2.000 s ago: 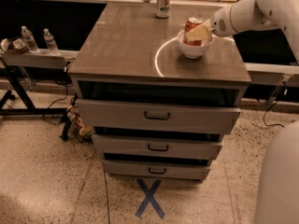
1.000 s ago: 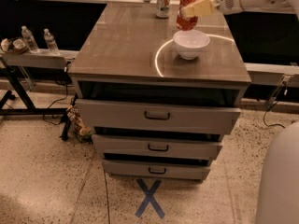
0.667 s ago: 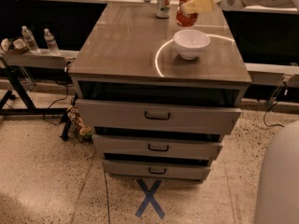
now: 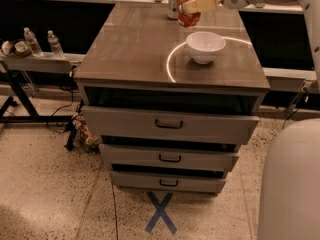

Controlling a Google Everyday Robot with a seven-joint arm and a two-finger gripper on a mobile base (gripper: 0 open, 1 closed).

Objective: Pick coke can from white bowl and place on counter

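The red coke can will go down from my gripper on the counter's bare edge [image 4: 106,43] nearest the water bottles.
My gripper [image 4: 196,4] reaches in from the upper right and is shut on the red coke can [image 4: 189,8]. It holds the can in the air above the far part of the counter [image 4: 135,44], up and to the left of the white bowl [image 4: 205,46]. One pale finger [image 4: 201,3] crosses the can's front. The bowl stands upright and empty on the counter's right side, inside the bright ring of light.
A pale white-green can [image 4: 174,1] stands at the counter's far edge, just left of the held can. The three cabinet drawers [image 4: 169,128] stick out slightly. Water bottles [image 4: 42,42] stand on a low shelf at the left. My white arm [image 4: 290,184] fills the lower right.
The gripper lifted the coke can out of the white bowl and carried it up and to the left. The bowl stays in place, now empty.
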